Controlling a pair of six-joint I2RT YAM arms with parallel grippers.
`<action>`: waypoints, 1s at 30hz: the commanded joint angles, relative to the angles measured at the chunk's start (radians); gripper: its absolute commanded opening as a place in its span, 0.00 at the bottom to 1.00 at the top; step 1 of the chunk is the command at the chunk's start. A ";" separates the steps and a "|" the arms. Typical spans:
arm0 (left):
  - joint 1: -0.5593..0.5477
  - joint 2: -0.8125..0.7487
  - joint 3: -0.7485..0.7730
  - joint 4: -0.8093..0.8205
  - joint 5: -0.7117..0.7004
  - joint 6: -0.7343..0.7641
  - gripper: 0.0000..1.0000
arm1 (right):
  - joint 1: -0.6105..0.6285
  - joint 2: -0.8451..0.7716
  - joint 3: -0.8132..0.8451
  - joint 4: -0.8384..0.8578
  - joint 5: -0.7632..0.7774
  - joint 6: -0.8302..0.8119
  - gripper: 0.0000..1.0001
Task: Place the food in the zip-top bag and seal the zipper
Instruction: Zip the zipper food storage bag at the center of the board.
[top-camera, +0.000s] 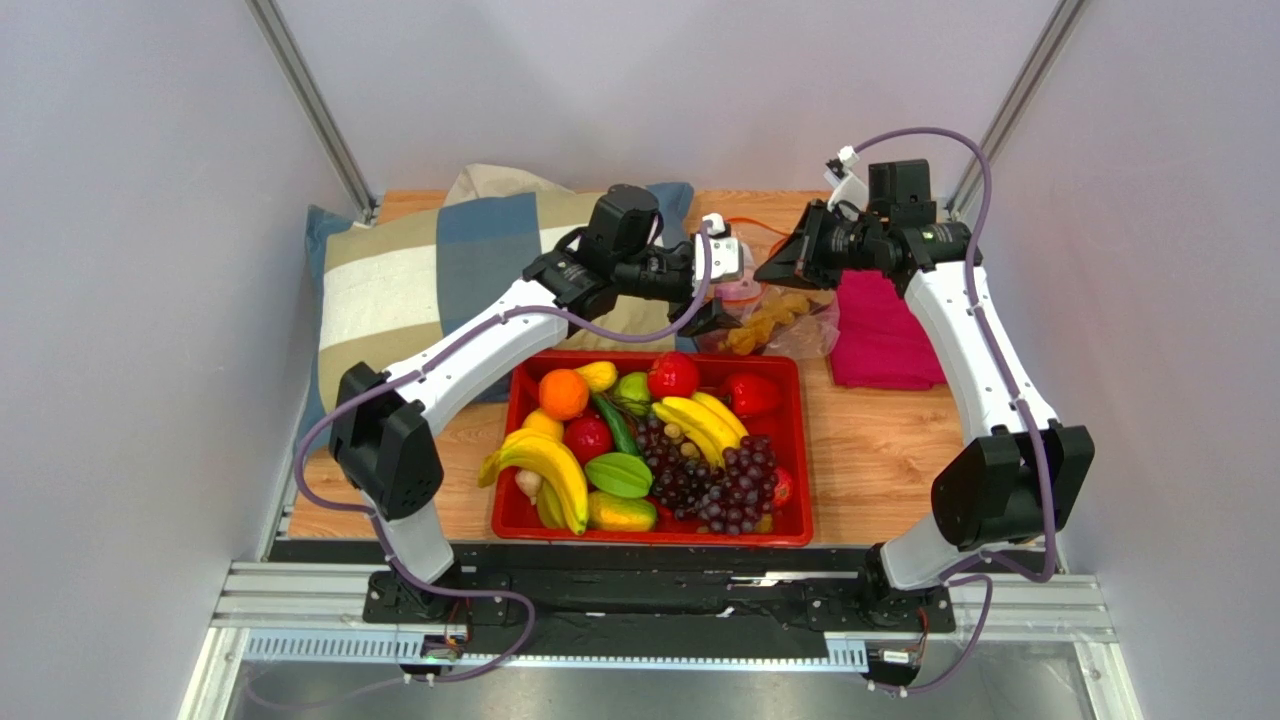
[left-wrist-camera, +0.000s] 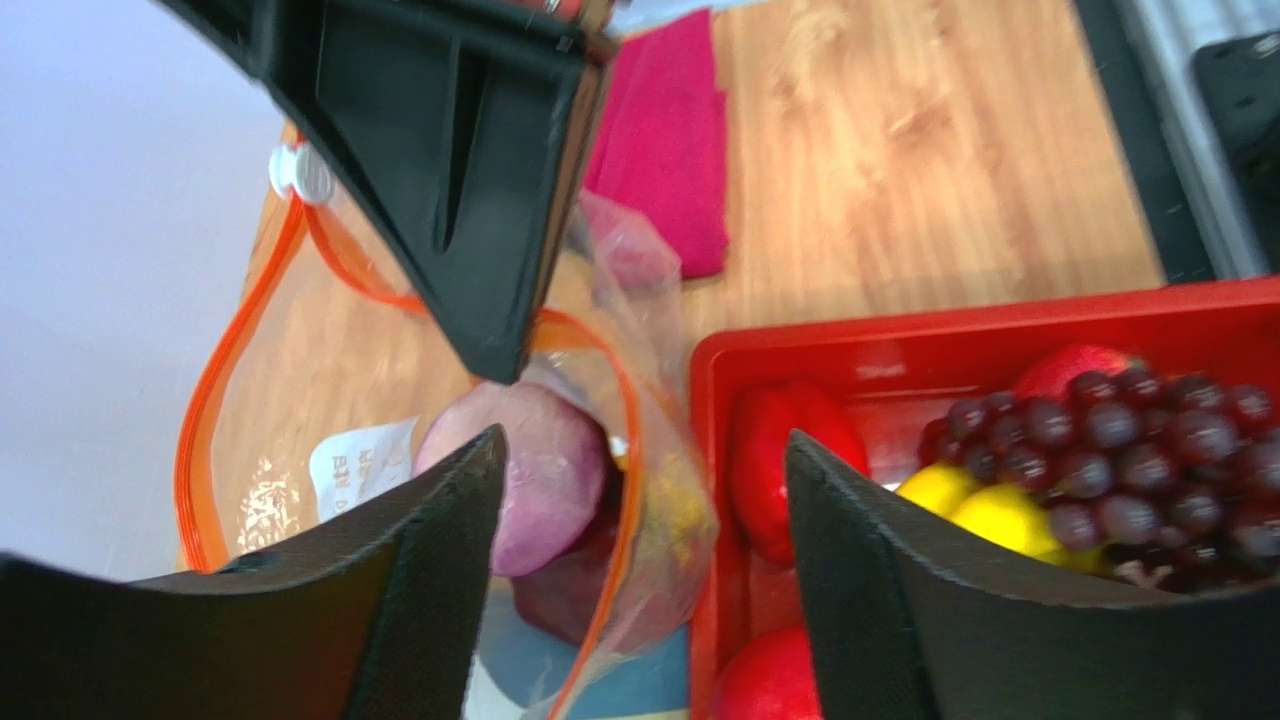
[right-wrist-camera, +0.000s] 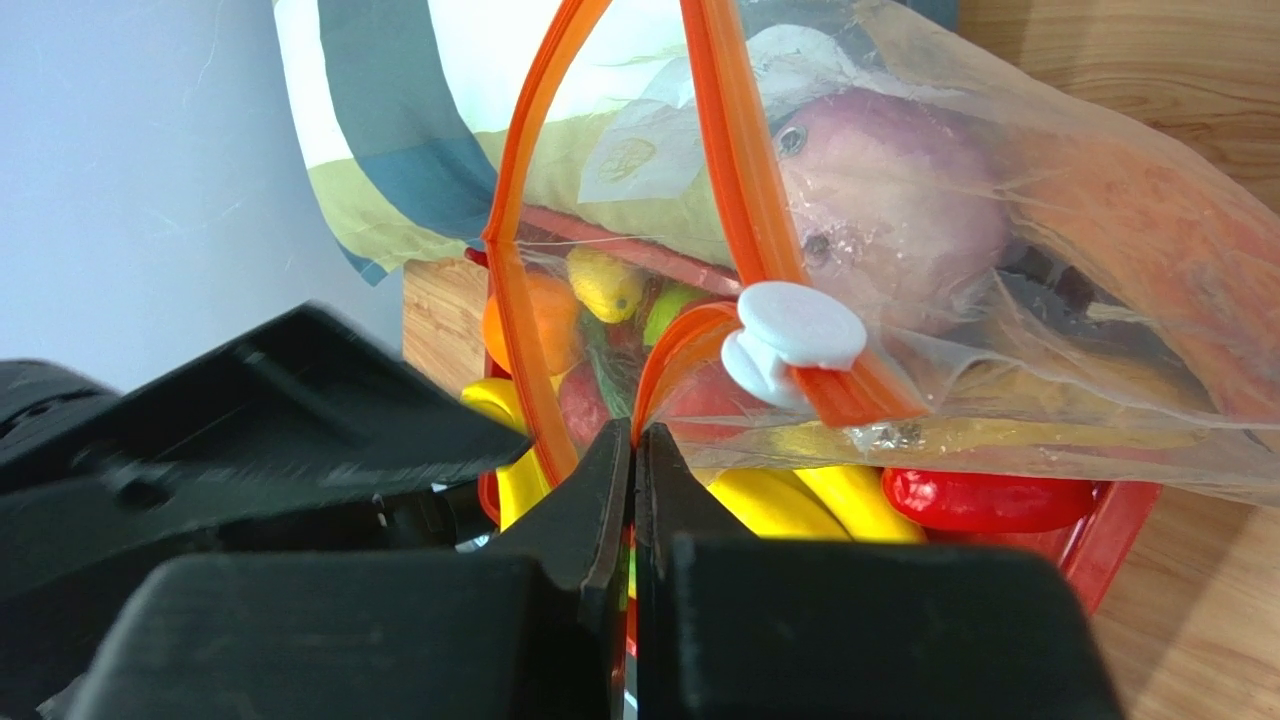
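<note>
I should take the zipper's end (right-wrist-camera: 890, 402) behind the slider with my right gripper before sealing, since that gripper is pinching the zipper's open side, ahead of the slider.
The clear zip-top bag (top-camera: 769, 318) hangs open behind the red tray, held up by my right gripper alone. In the left wrist view the pink-purple onion ball (left-wrist-camera: 526, 465) lies inside the bag (left-wrist-camera: 661, 510), over a darker piece. My left gripper (left-wrist-camera: 642, 443) is open, with the bag's side and orange zipper strip (left-wrist-camera: 619, 480) between its fingers. My right gripper (right-wrist-camera: 634, 438) is shut on the zipper strip (right-wrist-camera: 736, 180) just below the white slider (right-wrist-camera: 793, 338). The onion ball (right-wrist-camera: 887, 195) and knobbly yellow-orange pieces (right-wrist-camera: 1157, 240) show through the plastic. From above, the left gripper (top-camera: 724, 255) and right gripper (top-camera: 774, 267) nearly meet.
A red tray (top-camera: 519, 393) of toy bananas, grapes, tomatoes and other fruit sits in front of the bag. A striped pillow (top-camera: 428, 270) lies at the back left. A folded magenta cloth (top-camera: 879, 333) lies at the back right.
</note>
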 joint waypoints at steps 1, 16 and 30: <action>0.001 0.035 0.013 0.003 -0.048 0.089 0.68 | 0.028 -0.049 0.013 0.060 -0.026 -0.014 0.00; 0.050 -0.163 -0.222 0.026 -0.039 0.066 0.00 | 0.036 -0.072 0.116 -0.091 -0.059 -0.369 0.54; 0.062 -0.191 -0.260 0.026 -0.001 0.080 0.00 | -0.116 -0.284 -0.074 -0.073 -0.177 -1.095 0.72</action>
